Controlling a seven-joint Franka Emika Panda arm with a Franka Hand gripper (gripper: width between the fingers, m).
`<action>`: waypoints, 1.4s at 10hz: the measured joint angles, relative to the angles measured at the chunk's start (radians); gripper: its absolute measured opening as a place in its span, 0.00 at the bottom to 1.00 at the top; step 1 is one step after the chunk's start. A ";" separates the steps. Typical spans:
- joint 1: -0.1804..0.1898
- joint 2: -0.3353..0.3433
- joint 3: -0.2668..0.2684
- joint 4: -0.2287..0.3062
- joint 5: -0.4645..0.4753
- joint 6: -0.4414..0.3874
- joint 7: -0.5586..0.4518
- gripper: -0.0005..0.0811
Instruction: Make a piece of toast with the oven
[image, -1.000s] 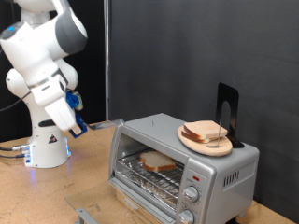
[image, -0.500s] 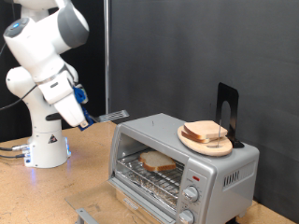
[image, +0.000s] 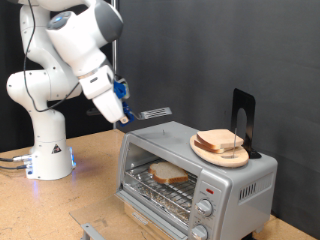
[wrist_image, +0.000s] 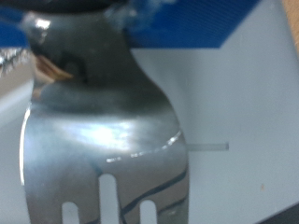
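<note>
Next, I set the metal spatula on the oven's top near its back edge (image: 168, 125), beside the wooden plate.
The silver-grey oven (image: 240, 183) stands on the wooden table at the exterior view's lower right. A piece of toast (image: 170, 173) lies on the wire rack inside it. My gripper (image: 124, 108) hangs above and to the left of the oven's top. It is shut on the handle of a metal spatula (image: 155, 113), whose head sticks out to the right over the oven's left corner. In the wrist view the spatula's slotted head (wrist_image: 103, 140) fills the frame. A round wooden plate (image: 208, 152) with more bread slices (image: 218, 140) sits on top of the oven.
A black upright stand (image: 243, 118) is behind the plate on the oven top. The oven's round knobs (image: 204, 208) face front at its right panel. The robot's white base (image: 48, 150) stands at the left on the table (image: 60, 210). A dark backdrop closes the rear.
My arm has swung up and to the right, carrying the spatula from beside the base to just above the oven's left top corner. The toast, plate and oven have not moved.
</note>
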 joint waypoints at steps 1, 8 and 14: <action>0.020 -0.013 0.042 -0.011 0.023 0.052 0.028 0.50; 0.095 -0.007 0.284 -0.025 0.089 0.239 0.223 0.50; 0.082 0.066 0.301 -0.023 0.088 0.308 0.239 0.51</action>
